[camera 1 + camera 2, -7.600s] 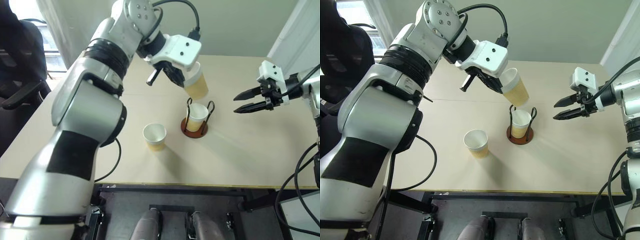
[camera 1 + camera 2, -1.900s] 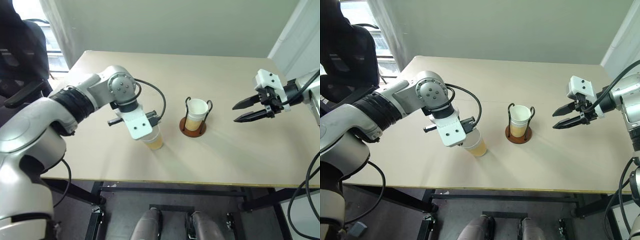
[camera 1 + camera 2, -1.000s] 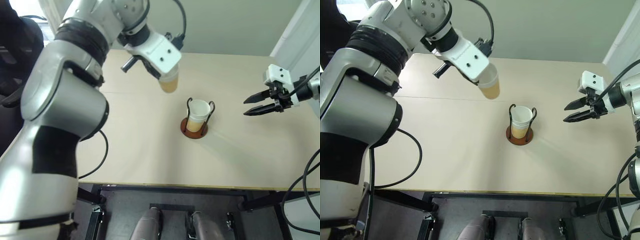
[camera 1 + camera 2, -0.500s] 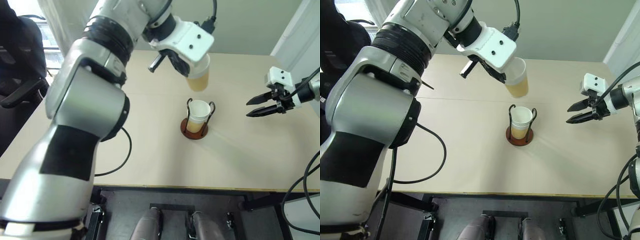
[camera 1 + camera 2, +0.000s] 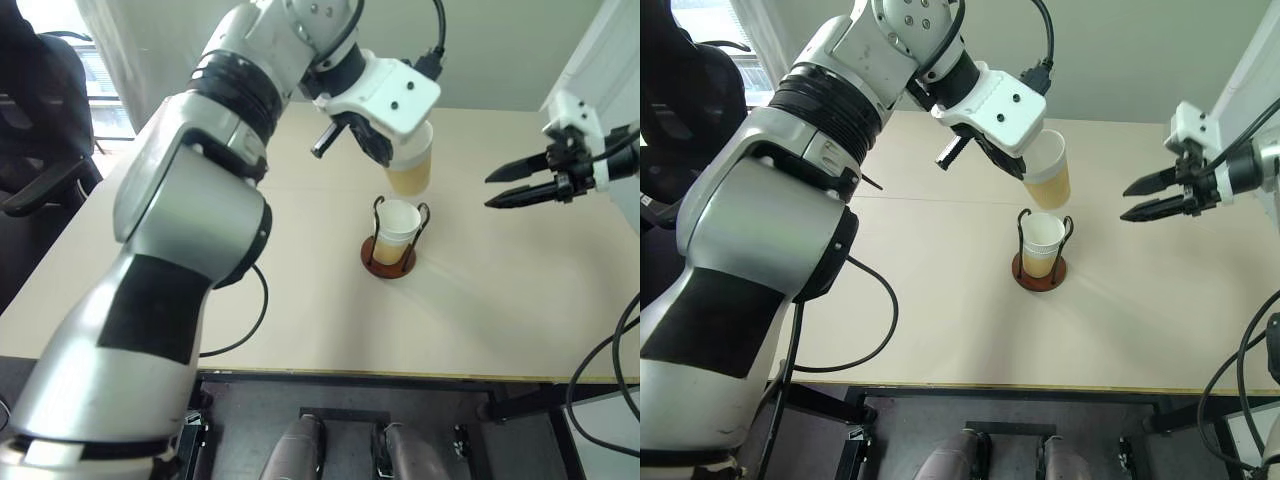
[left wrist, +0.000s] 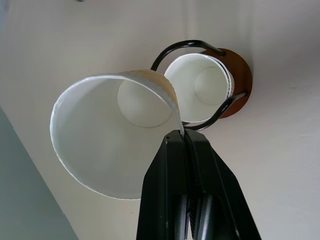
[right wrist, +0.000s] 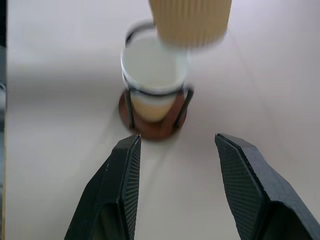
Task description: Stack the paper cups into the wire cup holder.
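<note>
I will release the tan paper cup from my left gripper inside the stacked paper cups [image 5: 400, 217] [image 6: 201, 87] that sit between the black wire loops.
My left gripper [image 6: 181, 135] is shut on the rim of a tan paper cup [image 5: 410, 168], pinching its wall between the fingers. The cup hangs tilted in the air, just above and behind the wire cup holder [image 5: 388, 265]. The holder stands mid-table on its reddish-brown base, with stacked paper cups [image 5: 397, 224] inside its black wire loops. The held cup's white inside [image 6: 105, 150] and the holder's cup [image 6: 200, 87] sit side by side in the left wrist view. My right gripper [image 5: 500, 188] hovers open to the right of the holder, pointing at it, with nothing between its fingers [image 7: 125, 170].
The beige table [image 5: 250, 300] carries nothing else. A black office chair [image 5: 40, 110] stands off its left side. A white panel [image 5: 600, 60] rises at the far right, close behind my right arm.
My left gripper has carried the paper cup rightward, from left of the holder to just above it. My right gripper has risen a little and stays open.
</note>
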